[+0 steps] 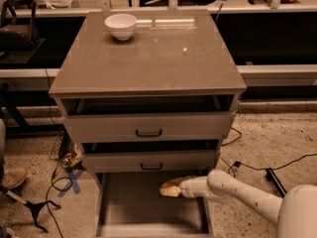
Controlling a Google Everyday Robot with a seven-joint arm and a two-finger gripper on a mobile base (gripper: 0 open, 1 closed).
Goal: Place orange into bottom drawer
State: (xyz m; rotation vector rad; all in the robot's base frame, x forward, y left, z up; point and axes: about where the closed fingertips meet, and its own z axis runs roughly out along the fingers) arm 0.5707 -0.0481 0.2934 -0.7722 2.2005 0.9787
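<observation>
My gripper is going to the bottom drawer. It will let go of the orange on the middle of the bottom drawer's flat inside (152, 202).
The bottom drawer (133, 209) is pulled out below the two upper drawers, its flat floor showing. My gripper (167, 189) reaches in from the lower right on a white arm and hovers over the right part of the drawer's floor, near its back. An orange-tan shape shows at the fingertips; I cannot tell whether it is the orange. No orange lies on the drawer floor or on the cabinet top.
A white bowl (121, 25) stands at the back left of the cabinet top (148, 58). The two upper drawers (148, 128) stand slightly ajar. Cables lie on the floor at left and right, and a shoe (12, 177) at far left.
</observation>
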